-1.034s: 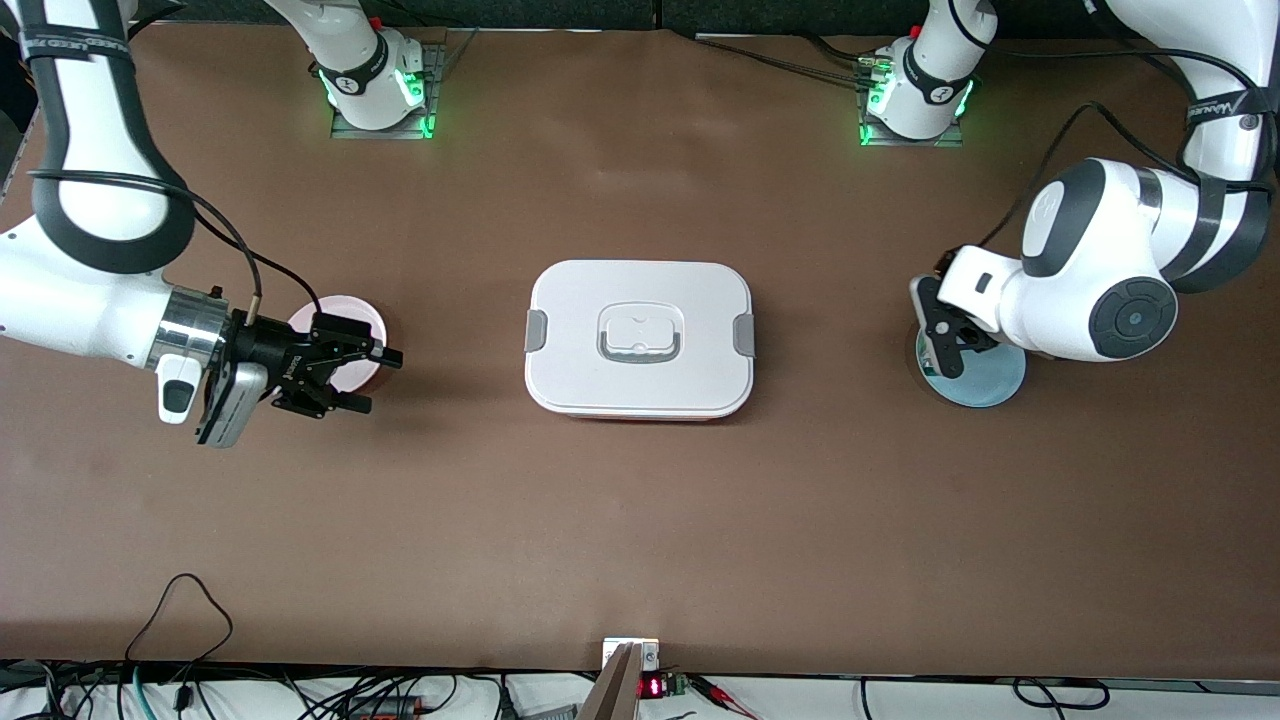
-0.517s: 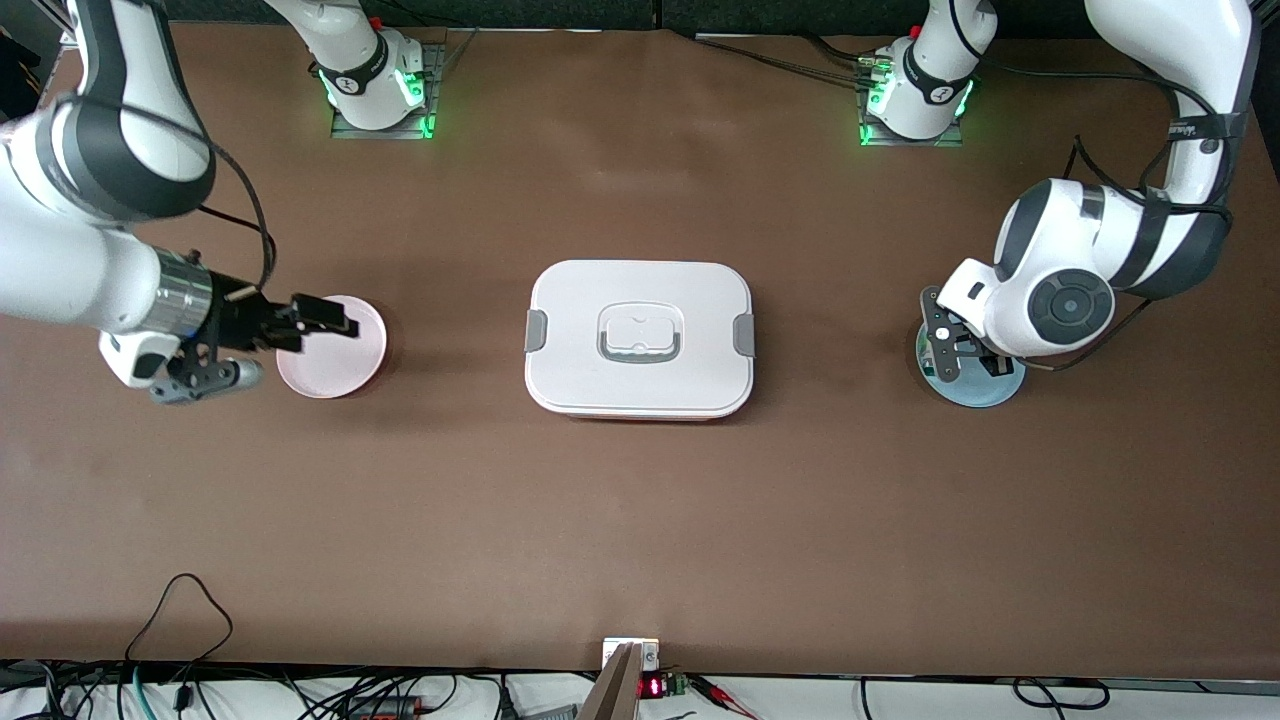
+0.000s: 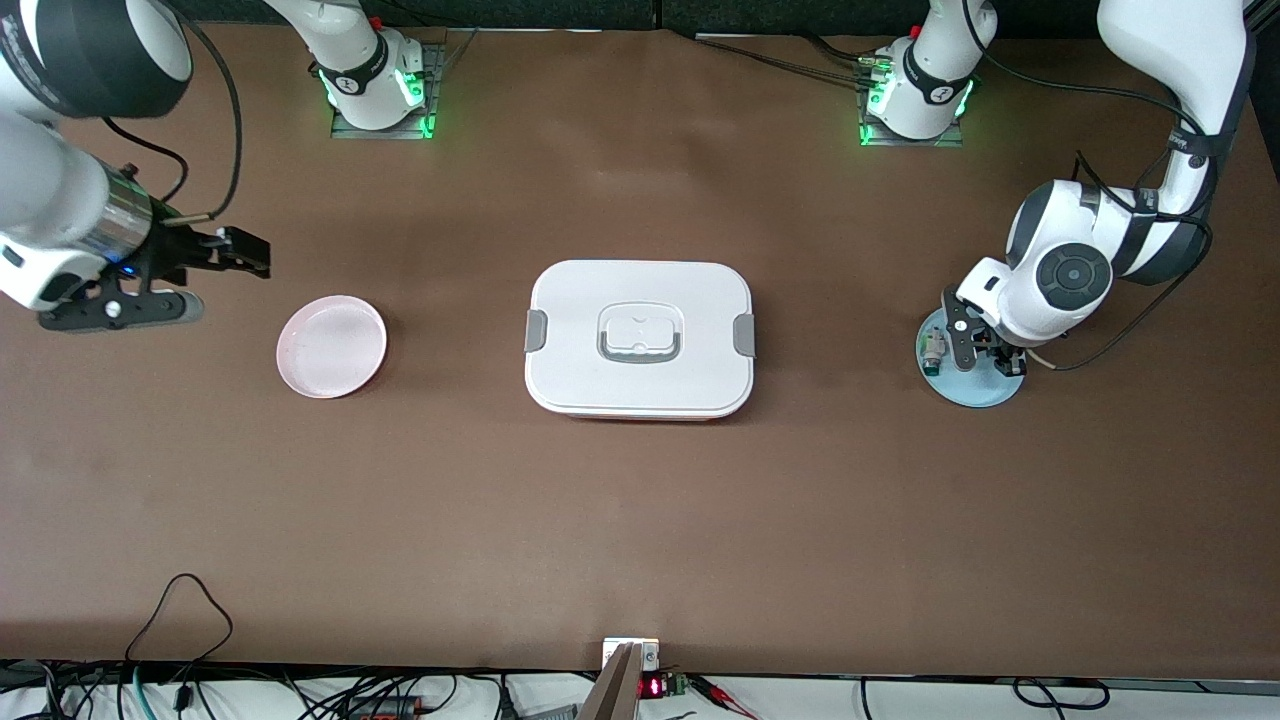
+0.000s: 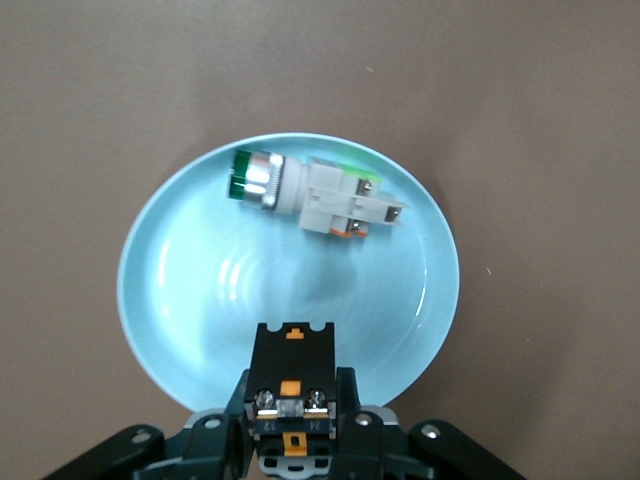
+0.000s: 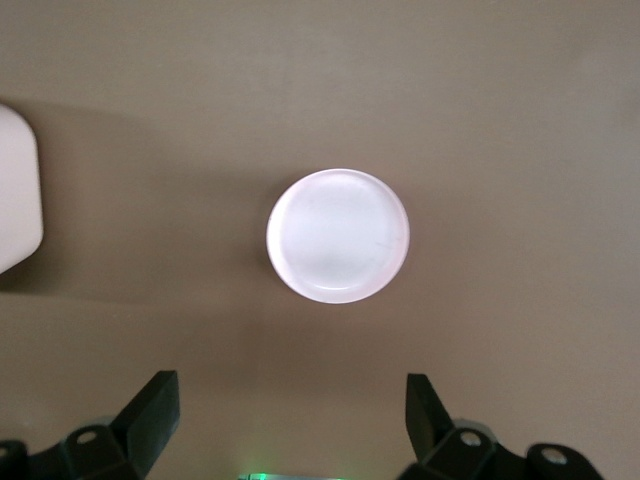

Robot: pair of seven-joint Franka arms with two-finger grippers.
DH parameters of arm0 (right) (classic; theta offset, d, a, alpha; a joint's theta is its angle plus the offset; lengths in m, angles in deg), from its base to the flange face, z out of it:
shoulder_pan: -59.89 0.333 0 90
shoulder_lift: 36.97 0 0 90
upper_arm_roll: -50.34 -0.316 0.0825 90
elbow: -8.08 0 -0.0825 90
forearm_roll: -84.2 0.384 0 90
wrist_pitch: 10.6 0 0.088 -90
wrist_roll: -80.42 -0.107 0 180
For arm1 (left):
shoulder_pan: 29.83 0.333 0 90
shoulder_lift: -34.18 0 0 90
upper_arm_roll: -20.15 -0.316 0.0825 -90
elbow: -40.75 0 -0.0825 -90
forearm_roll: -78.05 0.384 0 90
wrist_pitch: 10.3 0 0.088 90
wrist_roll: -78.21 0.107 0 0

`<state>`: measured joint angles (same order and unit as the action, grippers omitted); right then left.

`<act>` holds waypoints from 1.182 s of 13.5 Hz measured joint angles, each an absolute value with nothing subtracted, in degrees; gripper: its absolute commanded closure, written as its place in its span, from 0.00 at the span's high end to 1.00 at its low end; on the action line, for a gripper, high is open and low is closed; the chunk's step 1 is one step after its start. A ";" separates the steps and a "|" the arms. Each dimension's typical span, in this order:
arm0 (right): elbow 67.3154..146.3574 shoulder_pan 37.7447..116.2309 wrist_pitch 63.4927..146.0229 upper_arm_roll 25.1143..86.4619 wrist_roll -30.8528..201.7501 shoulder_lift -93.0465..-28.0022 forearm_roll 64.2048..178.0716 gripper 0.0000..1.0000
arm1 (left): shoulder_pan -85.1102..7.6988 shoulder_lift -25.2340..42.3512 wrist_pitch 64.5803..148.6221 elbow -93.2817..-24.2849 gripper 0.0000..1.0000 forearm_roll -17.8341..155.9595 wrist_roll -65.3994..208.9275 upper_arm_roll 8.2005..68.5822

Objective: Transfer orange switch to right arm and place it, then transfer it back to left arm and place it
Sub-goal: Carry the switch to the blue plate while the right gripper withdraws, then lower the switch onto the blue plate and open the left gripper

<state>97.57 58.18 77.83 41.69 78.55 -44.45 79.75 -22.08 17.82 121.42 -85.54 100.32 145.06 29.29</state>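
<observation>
The orange switch will go down from my left gripper onto the blue plate (image 3: 968,358) (image 4: 288,296) beside the white part.
The orange switch (image 4: 292,362), a small black block with orange marks, sits between the fingers of my left gripper (image 4: 292,402), which is shut on it over the rim of the blue plate (image 4: 170,300). In the front view that gripper (image 3: 972,347) hangs low over the blue plate (image 3: 965,392) at the left arm's end of the table, and the switch itself is hidden there. The white box (image 3: 640,338) stands mid-table. My right gripper (image 3: 245,256) is open and empty, in the air beside the pink plate (image 3: 331,346). In the right wrist view the gripper (image 5: 290,415) is well above that plate (image 5: 338,236).
A white part with a green end (image 4: 305,190) lies on the blue plate, also visible in the front view (image 3: 933,349). A corner of the box (image 5: 18,190) shows in the right wrist view. Cables and a small display (image 3: 650,686) run along the table edge nearest the front camera.
The right arm has risen and drawn back off the pink plate toward its own end of the table, gripper still open. The left arm has shifted and turned over the blue plate, still shut.
</observation>
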 measured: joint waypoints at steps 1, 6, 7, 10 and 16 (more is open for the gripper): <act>97.24 58.08 78.09 43.03 78.44 -44.21 79.33 1.00 | -22.04 17.48 122.39 -86.03 0.01 100.35 145.06 29.29; 96.73 53.75 80.11 47.20 78.50 -44.18 77.00 1.00 | -21.20 14.81 127.13 -87.46 0.01 100.71 143.56 29.23; 96.67 53.55 81.04 47.36 78.34 -44.15 77.14 1.00 | -20.70 14.38 128.85 -88.08 0.01 101.30 143.31 29.19; 96.57 54.25 81.43 50.03 78.05 -43.54 78.78 1.00 | -19.12 12.88 131.97 -88.75 0.01 103.00 142.64 29.09; 107.46 54.77 87.97 51.15 80.83 -36.21 79.55 1.00 | -17.67 12.59 137.06 -89.93 0.02 103.10 142.64 29.09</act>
